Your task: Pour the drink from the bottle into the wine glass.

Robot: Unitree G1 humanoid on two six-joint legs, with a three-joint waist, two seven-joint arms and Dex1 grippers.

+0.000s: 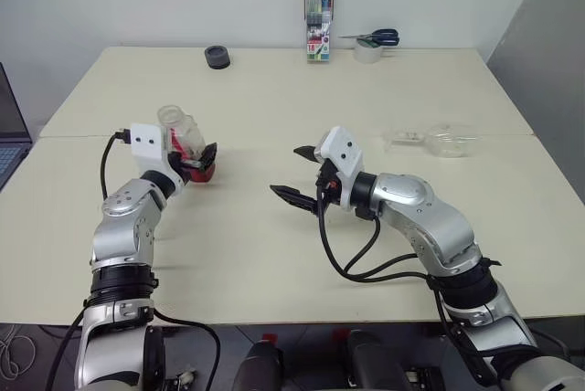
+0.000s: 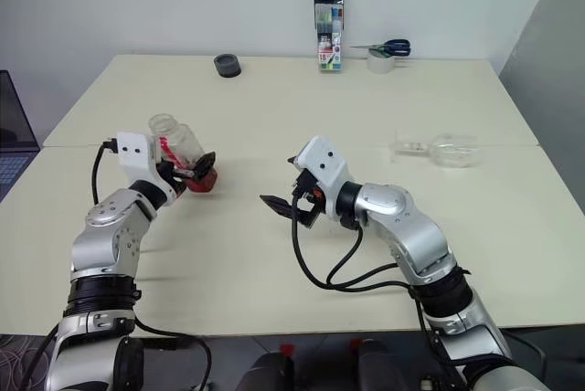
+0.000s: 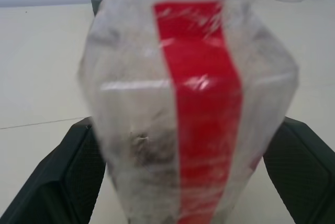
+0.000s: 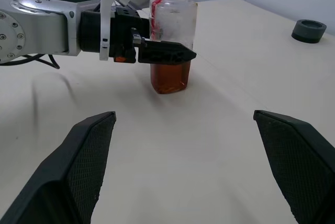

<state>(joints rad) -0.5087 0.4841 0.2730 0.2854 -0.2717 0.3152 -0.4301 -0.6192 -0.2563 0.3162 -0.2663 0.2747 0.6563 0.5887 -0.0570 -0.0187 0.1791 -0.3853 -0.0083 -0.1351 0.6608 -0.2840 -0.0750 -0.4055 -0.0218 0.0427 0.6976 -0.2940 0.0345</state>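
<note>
I should close my right gripper on the stem (image 1: 409,138) of the lying wine glass, between the glass's bowl and its base.
The bottle (image 1: 183,140) stands on the table at the left with its mouth uncapped and a red label strip (image 3: 201,103) down its side. The drink (image 4: 170,77), an amber liquid, fills its lowest part. My left gripper (image 1: 197,161) is open, one finger on each side of the bottle's lower half. My right gripper (image 1: 291,172) hovers open at the table's middle, pointing toward the bottle, with nothing between its fingers (image 4: 89,150). The wine glass (image 1: 441,141) lies on its side at the right, well beyond the right arm.
At the back edge stand a marker-pen case (image 1: 318,21), a tape roll (image 1: 368,53) with scissors (image 1: 377,38) on it, and a small dark round object (image 1: 218,56). A laptop (image 1: 7,140) sits off the table's left. A seam (image 1: 274,134) runs across the table.
</note>
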